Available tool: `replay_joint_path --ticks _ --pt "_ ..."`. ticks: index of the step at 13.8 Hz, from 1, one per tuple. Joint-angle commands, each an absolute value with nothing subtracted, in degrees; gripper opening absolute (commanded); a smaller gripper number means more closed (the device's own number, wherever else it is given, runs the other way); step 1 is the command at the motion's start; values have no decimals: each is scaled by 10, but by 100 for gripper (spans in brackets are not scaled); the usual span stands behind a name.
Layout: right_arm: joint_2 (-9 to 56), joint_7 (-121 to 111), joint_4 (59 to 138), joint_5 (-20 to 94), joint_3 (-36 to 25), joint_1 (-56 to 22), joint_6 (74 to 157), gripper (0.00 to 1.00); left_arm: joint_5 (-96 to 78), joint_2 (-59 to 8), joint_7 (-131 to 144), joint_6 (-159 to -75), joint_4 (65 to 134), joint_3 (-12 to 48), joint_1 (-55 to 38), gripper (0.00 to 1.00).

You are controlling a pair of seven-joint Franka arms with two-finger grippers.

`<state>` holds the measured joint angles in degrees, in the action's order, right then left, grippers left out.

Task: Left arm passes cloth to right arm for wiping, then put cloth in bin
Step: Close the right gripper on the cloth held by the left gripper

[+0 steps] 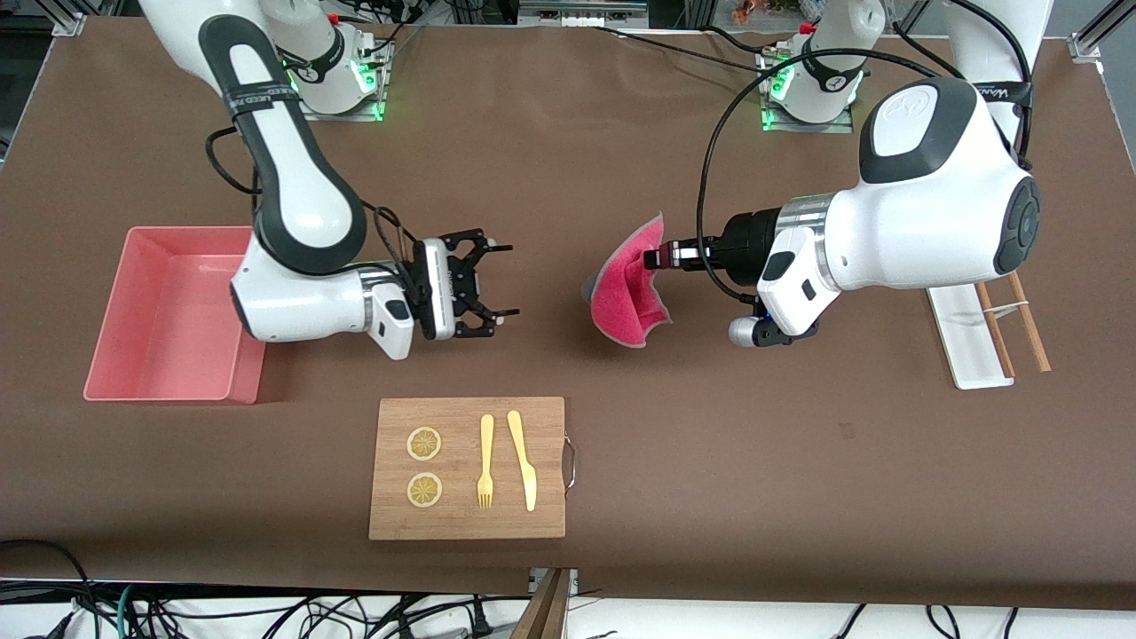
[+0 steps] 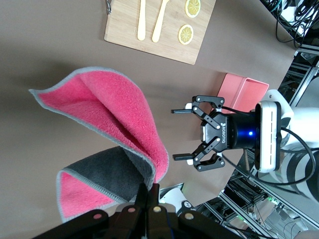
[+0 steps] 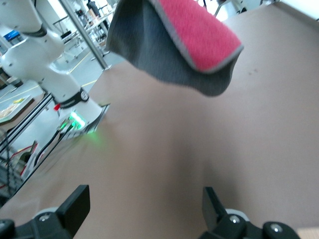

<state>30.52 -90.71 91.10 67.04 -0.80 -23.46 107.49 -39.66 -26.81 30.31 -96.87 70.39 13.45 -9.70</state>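
Observation:
The robot's right gripper needs to close on the loose dark grey corner (image 1: 590, 288) (image 3: 214, 88) of the cloth, across from the cloth edge that the left gripper holds.
The cloth (image 1: 626, 288), magenta-pink with a dark grey back, hangs in the air over the middle of the table, folded and drooping. My left gripper (image 1: 655, 258) is shut on one edge of it; in the left wrist view the cloth (image 2: 107, 129) spreads out from the pinched fingertips (image 2: 148, 191). My right gripper (image 1: 504, 280) is open, level with the cloth and a short gap away from it, its fingers pointing at it. The right wrist view shows the cloth (image 3: 172, 42) ahead of the spread jaws. The pink bin (image 1: 173, 315) sits at the right arm's end of the table.
A wooden cutting board (image 1: 468, 468) with two lemon slices, a yellow fork and a knife lies nearer the front camera. A white board (image 1: 967, 342) with wooden legs rests at the left arm's end. Brown cloth covers the table.

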Motion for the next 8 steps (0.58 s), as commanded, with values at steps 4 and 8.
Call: replay_joint_path --ticks 4,8 --pt "297 -826 909 738 -11 -314 1182 100 -410 -274 309 -972 694 135 -104 0" --pt "301 -755 886 745 -12 -339 1235 100 -410 -274 309 -972 694 135 -104 0"
